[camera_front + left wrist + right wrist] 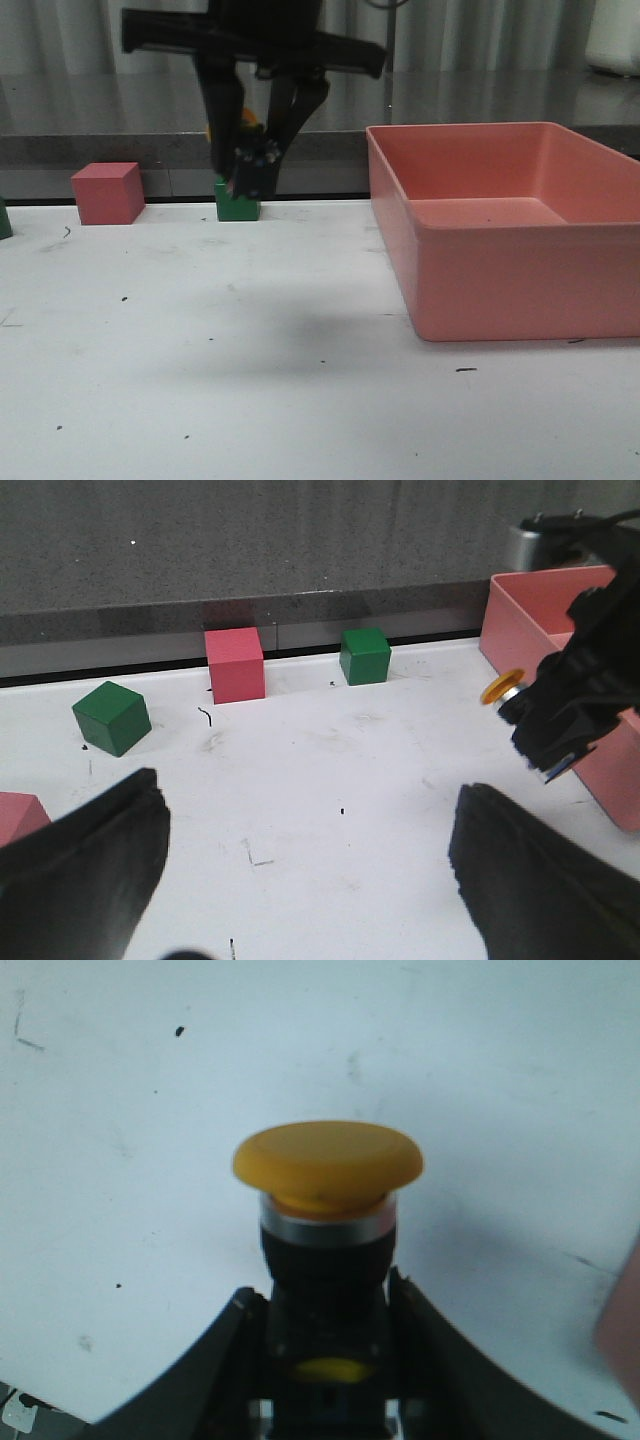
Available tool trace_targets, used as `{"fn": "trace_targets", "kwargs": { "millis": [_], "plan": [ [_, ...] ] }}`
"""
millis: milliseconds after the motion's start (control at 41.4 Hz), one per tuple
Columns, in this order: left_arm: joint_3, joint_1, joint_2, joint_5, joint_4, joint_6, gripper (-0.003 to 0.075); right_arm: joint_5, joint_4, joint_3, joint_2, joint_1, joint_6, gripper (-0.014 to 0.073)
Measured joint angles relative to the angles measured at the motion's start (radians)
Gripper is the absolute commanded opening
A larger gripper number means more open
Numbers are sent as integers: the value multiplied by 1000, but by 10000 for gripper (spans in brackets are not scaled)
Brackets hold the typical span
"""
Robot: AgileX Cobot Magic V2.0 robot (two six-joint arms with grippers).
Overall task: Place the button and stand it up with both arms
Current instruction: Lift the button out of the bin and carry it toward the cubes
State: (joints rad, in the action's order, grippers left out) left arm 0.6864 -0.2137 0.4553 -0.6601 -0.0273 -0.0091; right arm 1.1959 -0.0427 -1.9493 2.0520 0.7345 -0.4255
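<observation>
I need to let go of the button with my right gripper on the bare white table (172, 320) (248, 1158) in front of the red cube and green cube. The button is now held above the table.
The button (328, 1165) has a yellow-orange domed cap, a silver collar and a black body. My right gripper (328, 1305) is shut on the black body, with the cap pointing away from the fingers over the white table. In the left wrist view the right gripper (560, 725) holds the button (502, 687) above the table, cap pointing sideways, in front of the pink bin. In the front view the right gripper (250, 175) hangs near the table's far edge; the button's yellow-orange cap shows there, mostly hidden by the fingers. My left gripper (310, 788) is open and empty, high over bare table.
A large pink bin (500, 280) stands on the right, also seen in the left wrist view (520, 610). A red cube (107, 193) and a green cube (238, 205) sit at the far edge. Another green cube (112, 717) and a pink cube (18, 815) lie to the left.
</observation>
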Motion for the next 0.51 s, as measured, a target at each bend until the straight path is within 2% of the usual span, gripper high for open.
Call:
{"fn": "trace_targets", "kwargs": {
  "millis": [169, 507],
  "plan": [
    [0, 0, 0, 0, 0, 0, 564, -68, -4, 0, 103, 46, -110, 209],
    [0, 0, 0, 0, 0, 0, 564, -156, -4, 0, 212, 50, -253, 209]
  ]
}}
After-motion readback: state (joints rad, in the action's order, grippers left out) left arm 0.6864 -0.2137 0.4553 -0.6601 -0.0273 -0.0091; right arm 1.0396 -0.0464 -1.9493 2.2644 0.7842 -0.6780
